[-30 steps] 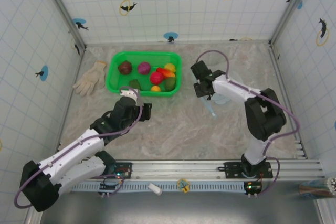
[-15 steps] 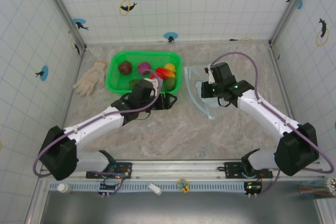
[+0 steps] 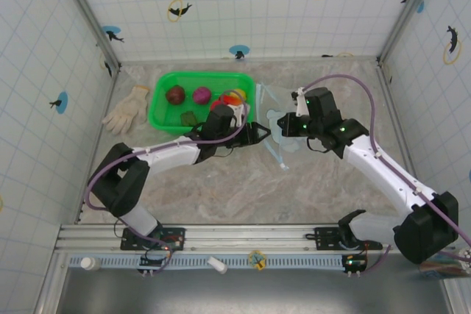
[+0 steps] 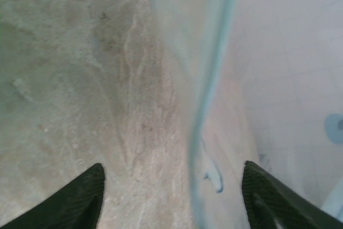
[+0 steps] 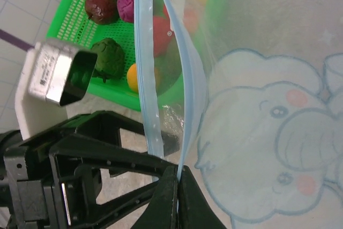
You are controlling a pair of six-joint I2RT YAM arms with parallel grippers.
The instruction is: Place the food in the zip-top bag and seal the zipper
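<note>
The zipper's two sides run close together, so my right gripper should retake the zipper's light-blue edge (image 5: 187,132) and draw the bag's opening wider before the food goes in.
The zip-top bag (image 3: 274,119) (image 5: 268,132), clear with a pale blue elephant print, hangs mouth-open between the two arms. My right gripper (image 3: 285,126) (image 5: 178,178) is shut on one side of its light-blue zipper (image 3: 278,156) (image 5: 143,41). My left gripper (image 3: 257,134) (image 4: 172,170) is open, and the zipper strip (image 4: 203,105) runs between its spread fingers (image 4: 80,197). The food lies in the green basket (image 3: 158,101) (image 5: 115,87): maroon (image 3: 175,94) (image 5: 102,5), magenta (image 3: 202,95) (image 5: 131,2), red (image 5: 161,36), green (image 3: 189,118) (image 5: 110,54), and yellow-orange (image 3: 237,95) pieces.
A white glove (image 3: 126,108) lies left of the basket. The left arm stretches along the basket's front edge. Tiled walls enclose the marbled table on three sides, and a metal rail runs along the near edge.
The left arm has reached right from in front of the basket to the bag's rim, its jaws narrowing. The right arm has unfolded and carried the bag left, toward the basket.
</note>
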